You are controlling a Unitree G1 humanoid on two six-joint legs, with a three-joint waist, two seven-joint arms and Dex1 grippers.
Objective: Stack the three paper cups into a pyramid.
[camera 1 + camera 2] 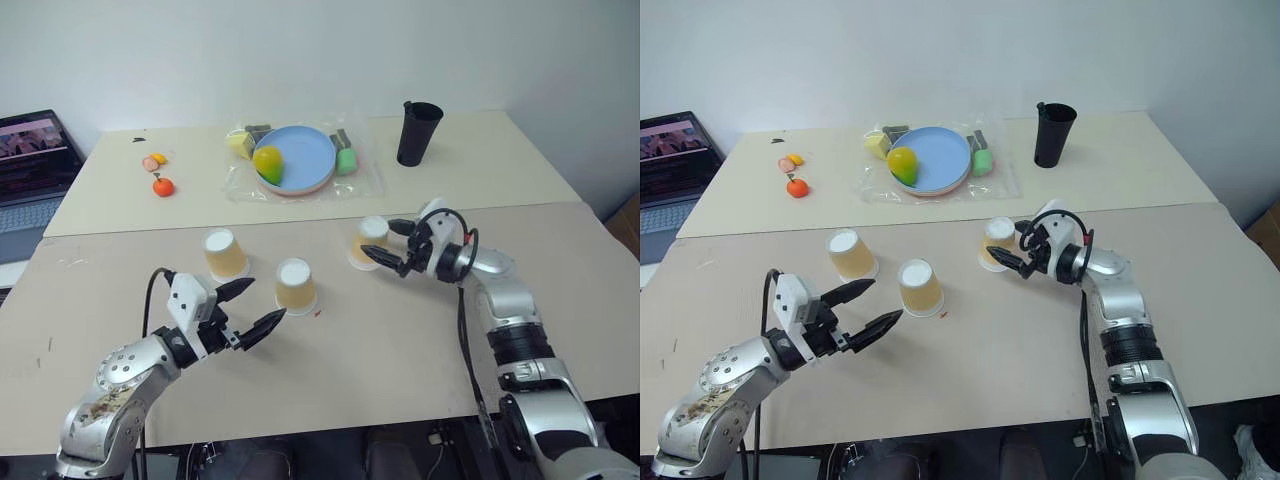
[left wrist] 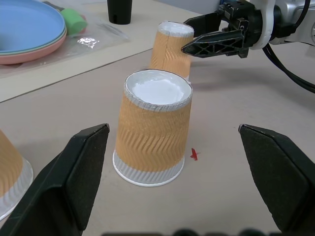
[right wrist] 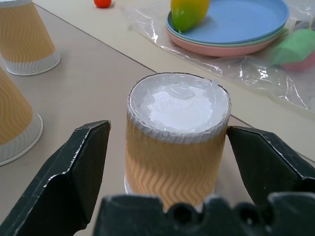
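Next, my left gripper goes to the paper cup nearest the laptop and closes on that cup's sides [image 1: 227, 257] [image 2: 6, 160], because it will top the pyramid.
Three paper cups stand upside down on the near table, white bases up: the left cup [image 1: 225, 254], the middle cup [image 1: 296, 286] and the right cup [image 1: 370, 243]. They stand apart, so there is no pyramid. My left gripper [image 1: 252, 308] is open and level. It points at the middle cup [image 2: 152, 132] from just short of it, with nothing between its fingers. My right gripper [image 1: 382, 240] is open, and its fingers straddle the right cup [image 3: 177, 142] near the top. A gap shows on at least one side.
On the far table are a tall black cup [image 1: 418, 133] and a blue plate [image 1: 300, 160] holding a yellow-green fruit, on a plastic sheet with small toy foods. Orange toy pieces [image 1: 163, 186] lie to the left. A laptop [image 1: 30, 170] sits at the far left.
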